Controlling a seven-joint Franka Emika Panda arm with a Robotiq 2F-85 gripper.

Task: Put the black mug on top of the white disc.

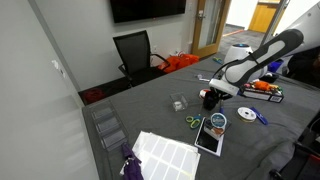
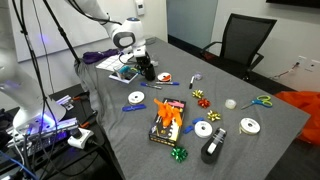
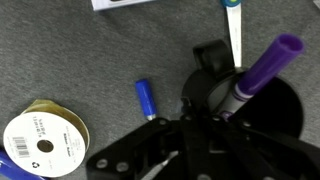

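Note:
My gripper is to set down the black mug next to the blue knife. It will let go of it on the white disc (image 1: 247,114) (image 3: 46,140) there.
The black mug (image 1: 210,99) sits under my gripper (image 1: 213,90) near the middle of the grey table, and shows in both exterior views (image 2: 147,71). In the wrist view the mug (image 3: 262,112) holds a purple marker (image 3: 258,68), and its handle points away. My gripper (image 3: 200,128) straddles the mug's near rim and looks shut on it. I cannot tell whether the mug is off the table. The white disc (image 1: 247,113) lies flat a short way beside the mug (image 2: 136,98). In the wrist view the disc (image 3: 40,141) is at the lower left.
A teal-faced disc on a dark rectangle (image 1: 216,123) lies next to the mug. A blue cap (image 3: 146,99) lies between mug and disc. Scissors (image 1: 193,122), a white sheet (image 1: 166,152), more white discs (image 2: 203,128) and a black box (image 2: 168,120) with an orange thing on top lie around.

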